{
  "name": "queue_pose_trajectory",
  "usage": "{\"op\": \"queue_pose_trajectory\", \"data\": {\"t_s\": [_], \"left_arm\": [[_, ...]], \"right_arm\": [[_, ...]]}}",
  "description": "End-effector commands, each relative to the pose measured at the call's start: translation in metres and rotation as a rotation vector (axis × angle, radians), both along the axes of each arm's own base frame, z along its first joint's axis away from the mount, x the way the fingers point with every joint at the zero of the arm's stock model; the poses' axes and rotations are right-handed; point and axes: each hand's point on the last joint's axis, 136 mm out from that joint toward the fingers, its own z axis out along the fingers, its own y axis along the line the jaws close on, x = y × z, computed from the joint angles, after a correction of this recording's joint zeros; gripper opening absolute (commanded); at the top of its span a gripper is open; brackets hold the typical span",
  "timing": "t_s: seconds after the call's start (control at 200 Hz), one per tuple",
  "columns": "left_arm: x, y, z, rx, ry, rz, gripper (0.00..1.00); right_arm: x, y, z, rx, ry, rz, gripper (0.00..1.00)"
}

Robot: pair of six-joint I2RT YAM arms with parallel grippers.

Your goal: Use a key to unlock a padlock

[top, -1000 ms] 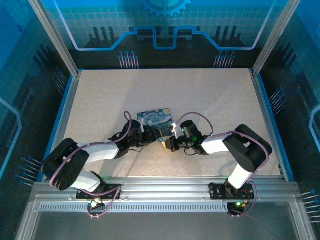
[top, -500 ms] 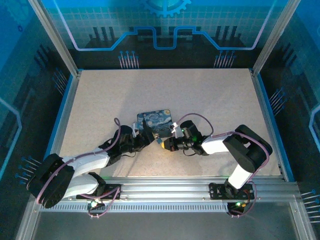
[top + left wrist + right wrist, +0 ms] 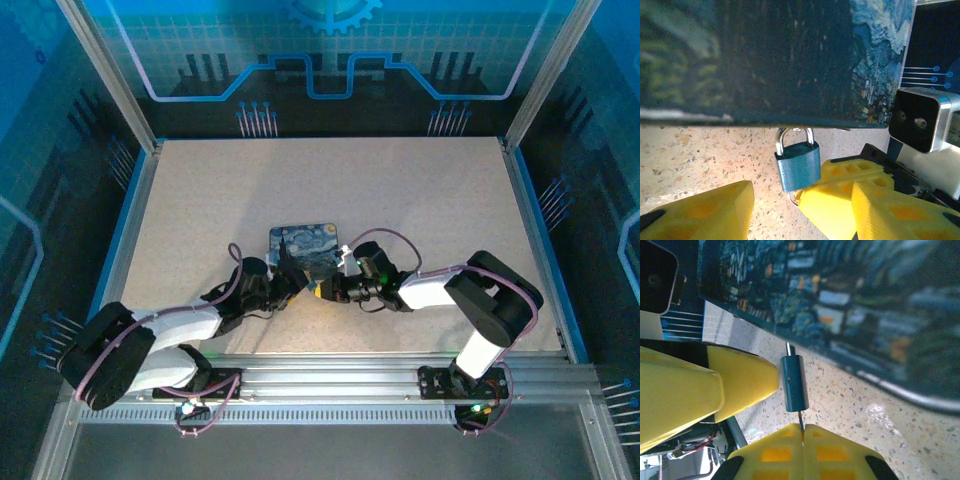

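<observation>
My left gripper will hold the padlock still, as it hangs loose from the box, before my right gripper opens and takes the key from the near side of the key (image 3: 800, 420).
The padlock (image 3: 797, 167) is a small blue-grey block with a silvery shackle. It hangs from the near edge of the night-sky box (image 3: 765, 60). In the right wrist view the padlock (image 3: 794, 382) is edge-on, and the thin dark key (image 3: 801, 420) runs from its bottom into my right gripper (image 3: 802, 429). That gripper is shut on the key. My left gripper (image 3: 801, 192) is open, one yellow finger (image 3: 700, 215) on each side of the padlock, not touching it. From above, both grippers meet below the box (image 3: 305, 245): left gripper (image 3: 292, 280), right gripper (image 3: 320, 290).
The speckled table (image 3: 420, 200) spreads out behind and beside the box. A blue rim (image 3: 537, 250) and metal posts frame it. The right wrist's camera housing (image 3: 925, 120) sits close by the box's corner.
The left arm swung its elbow outward and settled again. The box slid slightly left. The right gripper edged left with the key, staying at the padlock.
</observation>
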Motion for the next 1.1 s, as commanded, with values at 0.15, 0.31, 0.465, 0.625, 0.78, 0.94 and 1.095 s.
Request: {"op": "queue_pose_trajectory", "data": {"t_s": [0.15, 0.31, 0.465, 0.625, 0.78, 0.94, 1.095], "left_arm": [[0.003, -0.002, -0.006, -0.018, 0.014, 0.034, 0.54], [0.006, -0.006, -0.008, -0.035, 0.028, 0.035, 0.52], [0.007, -0.01, -0.011, -0.051, 0.037, 0.041, 0.43], [0.008, -0.005, -0.015, -0.044, 0.04, 0.072, 0.32], [0.007, -0.002, -0.017, -0.038, 0.044, 0.084, 0.21], [0.007, -0.002, -0.016, -0.039, 0.04, 0.09, 0.06], [0.008, -0.002, -0.014, -0.042, 0.034, 0.089, 0.0]], "right_arm": [[0.003, 0.021, 0.027, 0.097, -0.003, 0.0, 0.0], [0.002, 0.027, 0.032, 0.117, 0.008, 0.002, 0.0], [0.003, 0.033, 0.035, 0.141, 0.026, -0.009, 0.0], [0.003, 0.034, 0.031, 0.147, 0.04, -0.022, 0.0], [0.004, 0.033, 0.03, 0.148, 0.043, -0.034, 0.02], [0.003, 0.032, 0.032, 0.153, 0.021, -0.027, 0.09], [0.003, 0.024, 0.029, 0.125, -0.002, -0.036, 0.21]]}}
